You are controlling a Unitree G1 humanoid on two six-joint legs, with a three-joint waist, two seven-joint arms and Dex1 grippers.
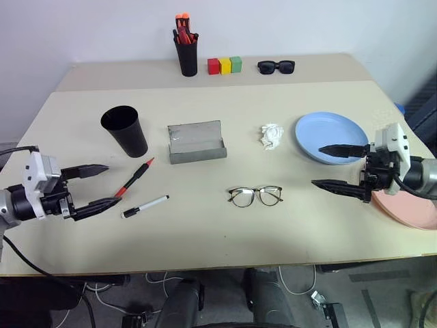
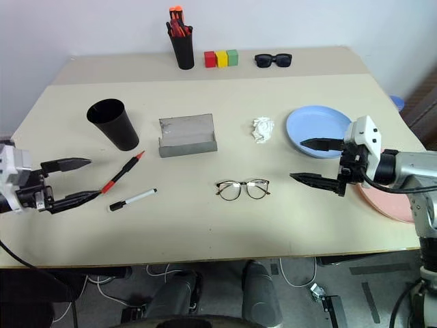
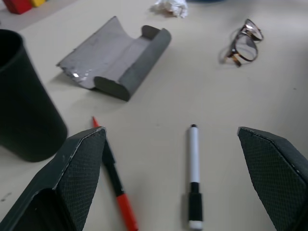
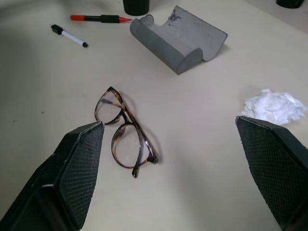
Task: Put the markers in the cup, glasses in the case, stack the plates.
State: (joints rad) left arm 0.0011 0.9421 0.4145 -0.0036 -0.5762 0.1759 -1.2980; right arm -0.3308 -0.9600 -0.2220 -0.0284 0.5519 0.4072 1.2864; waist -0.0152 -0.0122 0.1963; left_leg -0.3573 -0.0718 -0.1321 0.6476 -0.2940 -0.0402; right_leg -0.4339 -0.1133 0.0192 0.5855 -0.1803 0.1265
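Note:
I will next move my left gripper to the red and black marker and close it on the middle of its black section (image 1: 137,174) (image 3: 111,171), behind the red tip.
A red and black marker (image 1: 135,177) and a white marker with a black cap (image 1: 145,206) lie left of centre, just right of my open left gripper (image 1: 101,186). The wide black cup (image 1: 125,130) stands behind them. Open on the table sits the grey case (image 1: 196,141). The tortoiseshell-framed glasses (image 1: 255,195) lie at the middle front. My right gripper (image 1: 336,167) hovers open to their right, at the near edge of the light blue plate (image 1: 330,136). The pink plate (image 1: 412,208) lies at the right edge, partly behind my right arm.
A crumpled white tissue (image 1: 272,135) lies between the case and the blue plate. At the back stand a black pen holder (image 1: 186,49) with orange-capped pens, three coloured blocks (image 1: 224,65) and black sunglasses (image 1: 276,66).

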